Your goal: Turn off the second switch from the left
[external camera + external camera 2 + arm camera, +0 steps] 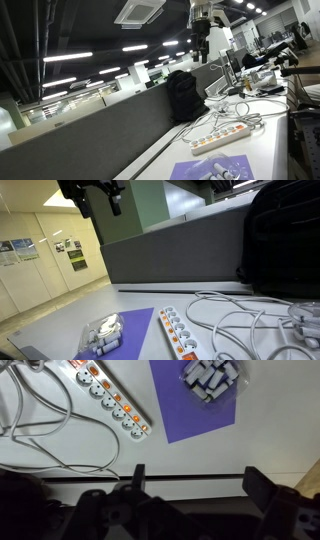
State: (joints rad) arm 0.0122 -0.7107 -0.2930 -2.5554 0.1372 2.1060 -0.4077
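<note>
My gripper is going to shut empty just above the power strip's end [141, 430] beside the purple mat. Its closed fingers can then press the second switch.
A long white power strip [110, 398] lies on the white table, also seen in both exterior views [220, 137] [178, 335]. A row of tiny reddish rocker switches [116, 400] runs along it beside the sockets. The second switch from the left is one of this row, and it is too small to tell its position. My gripper [197, 485] is open and empty. It hangs high above the table, well away from the strip, near the top of both exterior views [200, 45] [100, 202].
A purple mat [195, 410] lies next to the strip with a clear container of small pale parts [210, 378] on it. White cables [40, 410] loop beside the strip. A black backpack [280, 240] stands against the grey partition [160, 250].
</note>
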